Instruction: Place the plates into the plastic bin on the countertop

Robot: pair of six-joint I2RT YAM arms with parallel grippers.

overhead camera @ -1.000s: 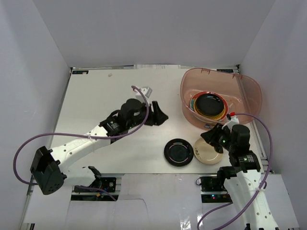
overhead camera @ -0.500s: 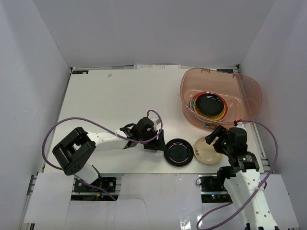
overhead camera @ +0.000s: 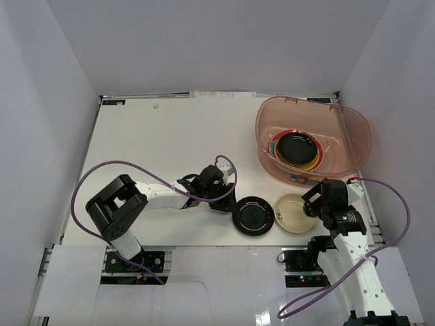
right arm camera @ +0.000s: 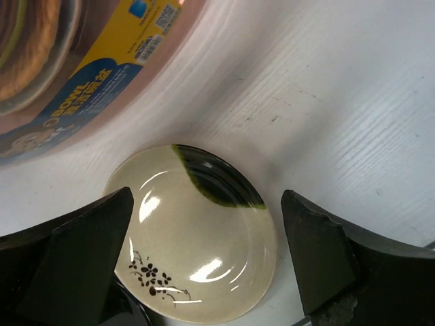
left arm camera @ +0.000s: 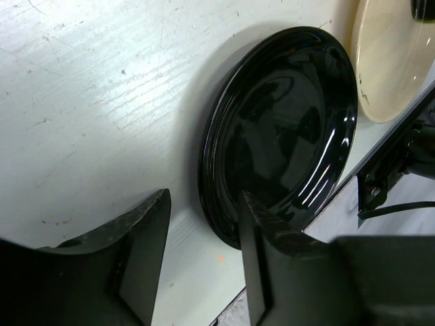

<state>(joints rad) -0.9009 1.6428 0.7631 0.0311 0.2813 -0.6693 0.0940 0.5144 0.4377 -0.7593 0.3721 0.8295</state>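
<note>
The cream plate takes up the whole gap of the robot's open right gripper, so next the right gripper pinches only the plate's rim (right arm camera: 269,212) by the green patch.
A glossy black plate (overhead camera: 253,216) (left arm camera: 282,129) lies on the white countertop (overhead camera: 156,136) near its front edge. My left gripper (overhead camera: 228,202) (left arm camera: 204,251) is low at its left rim and open: one finger overlaps the rim, the other stands on the table beside it. A cream plate (overhead camera: 292,213) (right arm camera: 197,238) with a dark green patch and a small flower lies right of the black one. My right gripper (overhead camera: 310,206) (right arm camera: 207,200) hangs open over it, one finger on each side. The pinkish plastic bin (overhead camera: 353,136) (right arm camera: 88,68) behind holds a stack of plates (overhead camera: 296,149) with a black one on top.
White walls close in the countertop on three sides. The bin's labelled wall stands just behind the cream plate. The table's front edge and the arm mounts lie right in front of both plates. A purple cable loops off each arm.
My left arm swung from the table's middle down to the black plate's left rim. My right gripper opened wide over the cream plate and shifted slightly right.
</note>
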